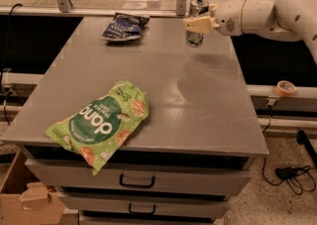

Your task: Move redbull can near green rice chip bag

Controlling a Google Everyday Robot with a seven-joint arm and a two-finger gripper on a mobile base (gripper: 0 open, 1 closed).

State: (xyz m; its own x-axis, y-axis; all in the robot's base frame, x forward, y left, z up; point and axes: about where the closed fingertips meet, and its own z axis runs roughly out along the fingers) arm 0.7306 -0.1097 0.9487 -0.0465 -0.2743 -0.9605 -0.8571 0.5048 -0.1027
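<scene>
My gripper should release the redbull can beside the far corner of the green rice chip bag (152, 98).
The redbull can (196, 7), slim and silver-blue, is held upright in my gripper (199, 23) above the far right part of the grey table (198, 105). The gripper's tan fingers (197, 24) are shut across the can's middle, and the can's base hangs clear of the tabletop. The white arm reaches in from the right. The green rice chip bag (100, 122), bright green with white "dang" lettering, lies flat at the table's front left corner, partly over the front edge. The can is far from the bag, at the opposite corner.
A dark blue snack bag (124, 26) lies at the table's far left. Drawers (136, 182) sit under the tabletop. A tape roll (286, 88) rests on a rail to the right. A cardboard box (25, 194) stands on the floor at the lower left.
</scene>
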